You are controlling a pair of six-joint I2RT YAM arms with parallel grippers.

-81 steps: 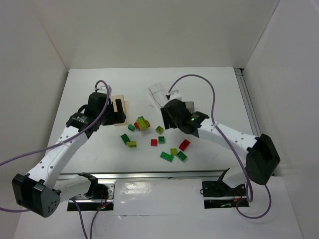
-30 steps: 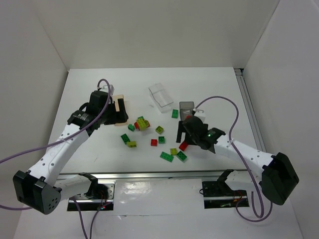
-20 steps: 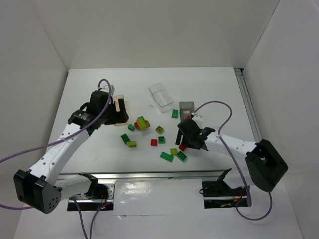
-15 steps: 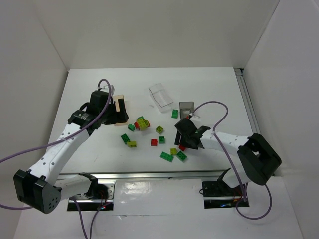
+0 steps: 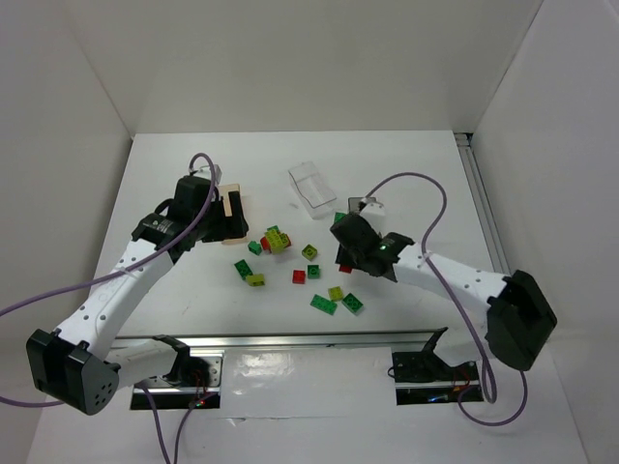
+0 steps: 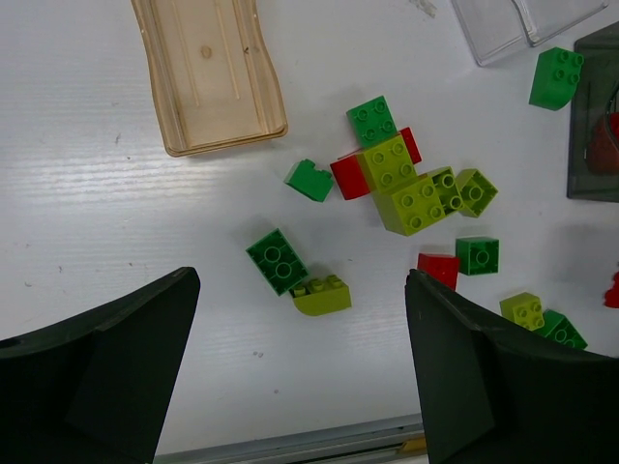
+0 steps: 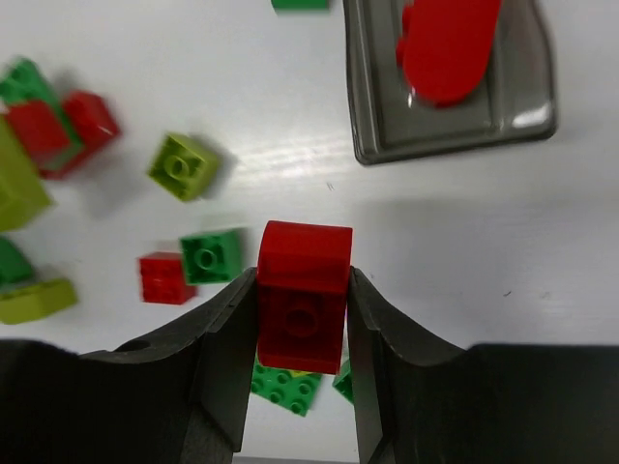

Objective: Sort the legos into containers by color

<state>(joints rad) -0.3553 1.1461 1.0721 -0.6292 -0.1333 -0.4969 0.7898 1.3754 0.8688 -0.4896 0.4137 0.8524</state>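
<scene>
I need to next use my left gripper to grip the rounded yellow-green brick's ends [image 5: 255, 280] [image 6: 322, 296], next to the hollow green brick in front of the amber bin.
My right gripper [image 7: 303, 319] is shut on a red brick [image 7: 303, 290] and holds it above the table, in front of the smoky grey bin [image 7: 455, 137]. That bin holds a rounded red piece [image 7: 447, 43]. In the top view the right gripper [image 5: 346, 255] hides the grey bin. My left gripper [image 6: 301, 309] is open and empty, high above the loose legos, beside the amber bin [image 5: 232, 203], which is empty in the left wrist view [image 6: 208, 72]. The clear bin [image 5: 312, 184] lies at the back. A stuck-together clump of red, green and yellow-green bricks [image 5: 276, 239] sits mid-table.
Loose green, red and yellow-green bricks lie scattered between the arms, among them a small red one [image 5: 300, 276], a flat green one [image 5: 324, 304] and a green one [image 6: 556, 77] by the grey bin. A metal rail [image 5: 309, 340] runs along the near edge.
My right gripper swung from the bins down to the red brick at the front right, shut on it and lifted it back toward the grey bin. The left arm has not moved.
</scene>
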